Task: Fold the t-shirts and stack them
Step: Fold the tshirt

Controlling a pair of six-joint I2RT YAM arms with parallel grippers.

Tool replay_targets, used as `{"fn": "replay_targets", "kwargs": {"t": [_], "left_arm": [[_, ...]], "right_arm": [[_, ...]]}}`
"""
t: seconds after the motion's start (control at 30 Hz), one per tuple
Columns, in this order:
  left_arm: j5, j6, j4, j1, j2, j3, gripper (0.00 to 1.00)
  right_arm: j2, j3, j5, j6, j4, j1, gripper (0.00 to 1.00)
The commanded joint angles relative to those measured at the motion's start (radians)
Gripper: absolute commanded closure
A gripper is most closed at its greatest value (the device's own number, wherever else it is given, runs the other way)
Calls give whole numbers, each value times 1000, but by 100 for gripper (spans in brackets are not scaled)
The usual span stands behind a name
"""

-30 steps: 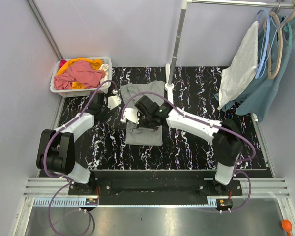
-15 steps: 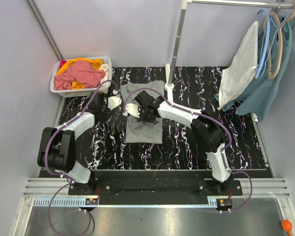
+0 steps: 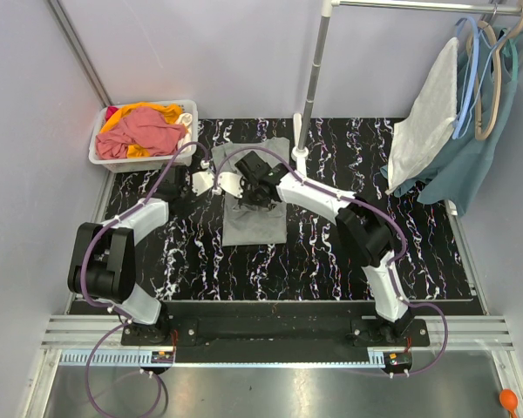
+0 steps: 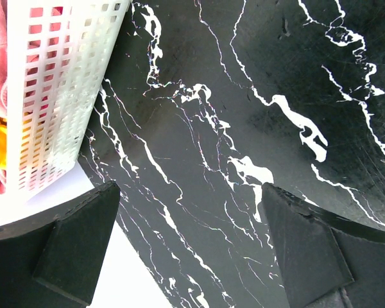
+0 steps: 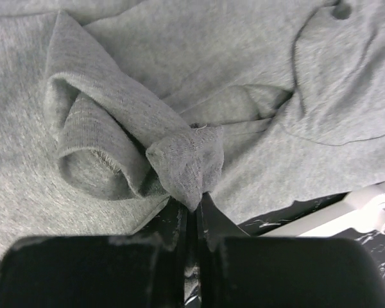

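Note:
Next, my left gripper should go to the grey t-shirt's near corner [image 3: 226,243], on the side toward the white basket, and close there.
A grey t-shirt [image 3: 254,218] lies partly folded on the black marbled table [image 3: 331,252], near the middle back. My right gripper [image 3: 242,181] is shut on a fold of the grey t-shirt [image 5: 147,128] and holds it over the shirt's far part; the pinched cloth bunches above the fingertips [image 5: 194,205]. My left gripper [image 3: 199,180] is open and empty, just left of the shirt. In the left wrist view, between its fingers [image 4: 77,247], only bare table [image 4: 244,128] shows. More shirts, pink and yellow, lie in a white basket [image 3: 100,150].
The white basket [image 4: 64,83] stands at the back left corner. A clothes rail pole [image 3: 309,87] rises just right of the shirt's back part. A white and a teal garment [image 3: 444,131] hang on hangers at the back right.
My right gripper has carried the shirt's fold toward the back left, over the shirt. The left gripper has barely moved.

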Motion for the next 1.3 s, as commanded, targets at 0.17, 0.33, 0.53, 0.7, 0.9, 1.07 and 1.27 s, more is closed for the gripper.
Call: {"fn": "replay_targets", "kwargs": {"t": [0.17, 0.33, 0.53, 0.7, 0.9, 1.07, 1.27], "left_arm": [[30, -21, 55, 7, -7, 21, 1], [34, -25, 56, 7, -9, 10, 1], [36, -33, 64, 7, -9, 4, 1], [68, -66, 24, 5, -43, 11, 1], [207, -136, -134, -3, -92, 63, 1], [382, -192, -308, -52, -119, 105, 1], [488, -260, -430, -118, -79, 174, 1]], "right_arm": [[38, 76, 120, -14, 97, -22, 58], [41, 79, 167, -16, 136, -28, 42], [41, 75, 224, -11, 170, -30, 39], [-44, 12, 244, 33, 176, -33, 36], [-239, -181, 206, 122, 180, -34, 13], [-385, -382, 158, 177, 182, -31, 0], [-500, -560, 112, 228, 182, -27, 4]]}}
